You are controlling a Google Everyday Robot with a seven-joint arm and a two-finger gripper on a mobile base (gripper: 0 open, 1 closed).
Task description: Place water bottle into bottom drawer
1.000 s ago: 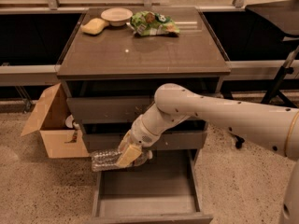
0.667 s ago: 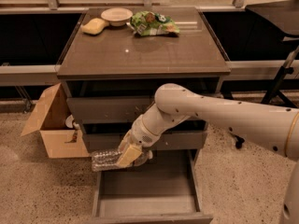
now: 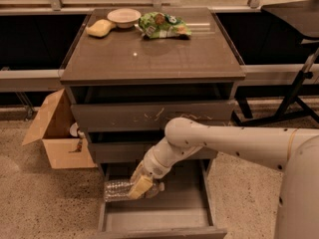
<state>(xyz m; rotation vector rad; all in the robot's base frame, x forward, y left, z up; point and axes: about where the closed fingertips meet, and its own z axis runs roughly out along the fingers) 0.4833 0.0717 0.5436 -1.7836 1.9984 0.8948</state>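
Next, my gripper releases the water bottle on the middle of the bottom drawer's grey bottom (image 3: 156,210).
The water bottle (image 3: 117,190) is a clear ribbed plastic bottle lying level, held just above the left side of the bottom drawer (image 3: 158,218), which is pulled out with its flat grey floor showing. My gripper (image 3: 140,185) is shut on the water bottle near its right end, its pale fingers (image 3: 140,187) wrapped over it. My white arm comes in from the right across the cabinet front. The bottle's cap end shows just right of the gripper.
The cabinet top (image 3: 149,54) carries a green snack bag (image 3: 163,25), a white bowl (image 3: 123,17) and a yellow sponge (image 3: 100,28). The scratched top drawer (image 3: 149,116) and the middle drawer (image 3: 119,151) stand slightly out. An open cardboard box (image 3: 60,133) sits on the floor at left.
The gripper and the bottle have moved clearly lower over the drawer's left side.
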